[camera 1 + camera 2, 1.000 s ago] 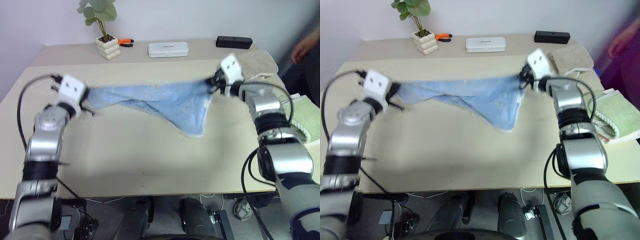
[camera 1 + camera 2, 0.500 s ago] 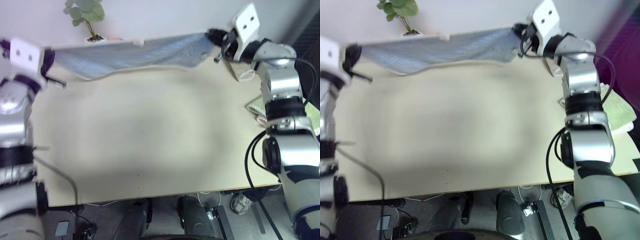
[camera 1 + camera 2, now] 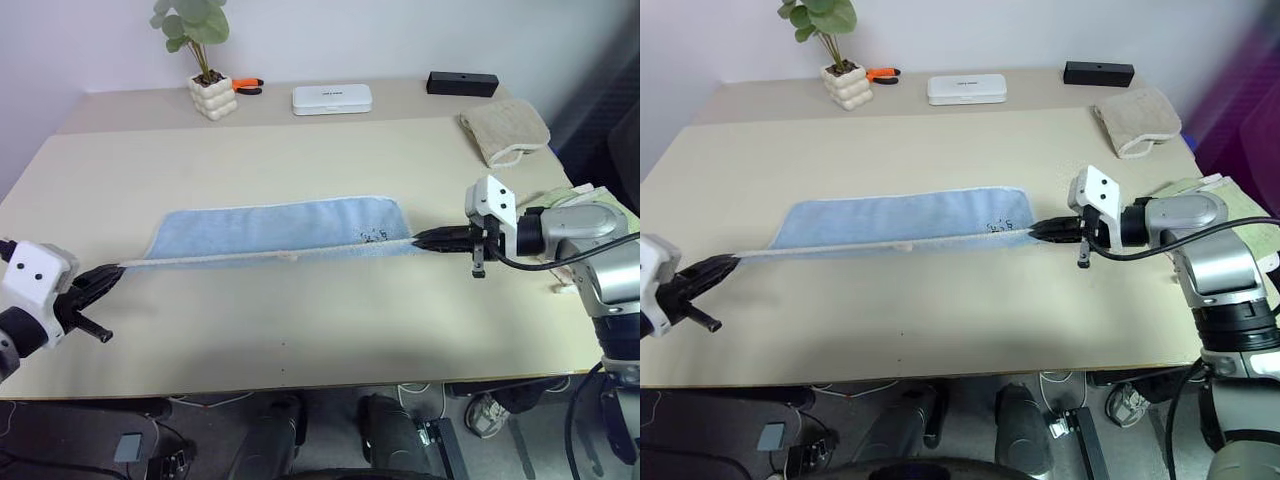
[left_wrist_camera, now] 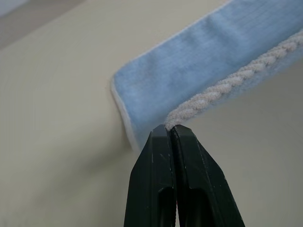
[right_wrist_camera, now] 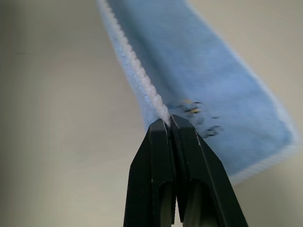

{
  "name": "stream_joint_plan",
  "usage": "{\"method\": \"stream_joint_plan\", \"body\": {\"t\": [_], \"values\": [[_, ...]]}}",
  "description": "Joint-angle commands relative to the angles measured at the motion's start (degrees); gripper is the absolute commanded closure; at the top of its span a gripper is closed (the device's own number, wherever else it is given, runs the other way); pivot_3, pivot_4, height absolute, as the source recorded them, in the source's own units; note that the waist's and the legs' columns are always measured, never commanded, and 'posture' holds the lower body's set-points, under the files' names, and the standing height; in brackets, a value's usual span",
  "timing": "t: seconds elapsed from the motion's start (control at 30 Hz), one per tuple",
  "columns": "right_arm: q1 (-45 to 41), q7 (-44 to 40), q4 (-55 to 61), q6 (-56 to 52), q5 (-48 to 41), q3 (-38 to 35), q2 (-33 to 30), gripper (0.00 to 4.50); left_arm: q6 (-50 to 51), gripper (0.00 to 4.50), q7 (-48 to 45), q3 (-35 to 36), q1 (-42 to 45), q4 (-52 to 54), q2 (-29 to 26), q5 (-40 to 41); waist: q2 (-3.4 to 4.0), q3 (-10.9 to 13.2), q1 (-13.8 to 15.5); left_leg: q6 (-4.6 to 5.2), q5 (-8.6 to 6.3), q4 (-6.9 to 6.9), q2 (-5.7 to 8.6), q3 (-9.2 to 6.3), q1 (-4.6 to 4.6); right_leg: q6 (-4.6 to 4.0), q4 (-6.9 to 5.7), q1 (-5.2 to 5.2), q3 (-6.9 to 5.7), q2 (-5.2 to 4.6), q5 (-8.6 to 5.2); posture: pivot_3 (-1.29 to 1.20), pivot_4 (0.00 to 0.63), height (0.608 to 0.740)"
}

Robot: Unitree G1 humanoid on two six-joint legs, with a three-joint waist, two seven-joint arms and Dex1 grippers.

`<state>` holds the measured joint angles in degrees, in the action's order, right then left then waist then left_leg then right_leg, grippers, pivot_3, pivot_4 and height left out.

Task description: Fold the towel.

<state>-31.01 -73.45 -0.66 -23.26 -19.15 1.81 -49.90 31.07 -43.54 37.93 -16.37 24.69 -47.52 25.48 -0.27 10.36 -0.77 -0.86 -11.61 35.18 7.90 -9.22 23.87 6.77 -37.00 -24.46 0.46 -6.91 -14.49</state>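
Note:
My left gripper will release the near corner of the light blue towel, now near the table's front, on the towel's far corner point(image 3: 162, 217) point(image 4: 118, 80), on the side by the potted plant.
The light blue towel point(image 3: 280, 228) with its white hem lies as a long strip across the middle of the table, its far part flat on the top. Its near edge point(image 3: 260, 258) is pulled taut into a thin line between my two grippers. My left gripper point(image 3: 112, 271) is shut on the towel's left corner point(image 4: 176, 119) near the table's front left. My right gripper point(image 3: 420, 240) is shut on the right corner point(image 5: 161, 113), low over the table at the right.
A beige towel point(image 3: 505, 130) lies at the back right, and a pale green towel point(image 3: 1225, 195) at the right edge. Along the back stand a potted plant point(image 3: 212, 90), orange-handled pliers point(image 3: 248, 86), a white case point(image 3: 332, 98) and a black box point(image 3: 461, 83).
Both grippers swung the towel up and away, then came back down toward me. The towel went from hanging bunched in the air to lying spread on the table with its near edge stretched.

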Motion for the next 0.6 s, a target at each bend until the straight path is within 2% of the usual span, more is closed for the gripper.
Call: {"method": "stream_joint_plan", "body": {"t": [0.03,0.13,0.37,0.6], "values": [[-4.7,3.6,-3.8,3.0,2.6,0.3,2.5,4.47,-1.6,4.5,0.9,-1.7,4.4,-3.5,-2.1,-2.0,0.0,0.0,0.1,0.0,0.0,0.0,-0.02,0.04,0.0,-0.04,0.01,-0.01,0.01,0.0,0.02,0.0,0.15,0.74],[-8.1,6.5,-10.4,7.2,6.7,2.5,5.6,4.47,-4.8,4.5,2.4,-6.3,10.3,-10.2,-2.3,-5.3,0.0,0.0,0.0,0.0,0.0,-0.03,-0.12,0.17,-0.06,-0.08,0.05,0.0,0.02,0.07,0.06,0.0,0.15,0.74],[-18.6,14.7,-32.4,18.2,15.6,6.4,13.7,4.47,-16.5,4.5,3.5,-20.6,30.7,-35.6,-1.3,-14.6,-0.01,0.0,-0.1,-0.02,0.02,-0.08,-0.13,0.26,-0.13,0.14,0.02,-0.05,0.06,0.23,0.24,0.0,0.15,0.74],[-27.3,21.2,-51.0,26.0,20.3,7.2,20.1,4.47,-24.9,4.5,3.9,-27.6,43.2,-54.5,0.9,-19.4,-0.01,0.0,-0.6,-0.06,0.04,-0.13,-0.1,0.3,-0.15,0.22,-0.06,-0.11,0.12,0.26,0.35,0.0,0.15,0.74]]}}
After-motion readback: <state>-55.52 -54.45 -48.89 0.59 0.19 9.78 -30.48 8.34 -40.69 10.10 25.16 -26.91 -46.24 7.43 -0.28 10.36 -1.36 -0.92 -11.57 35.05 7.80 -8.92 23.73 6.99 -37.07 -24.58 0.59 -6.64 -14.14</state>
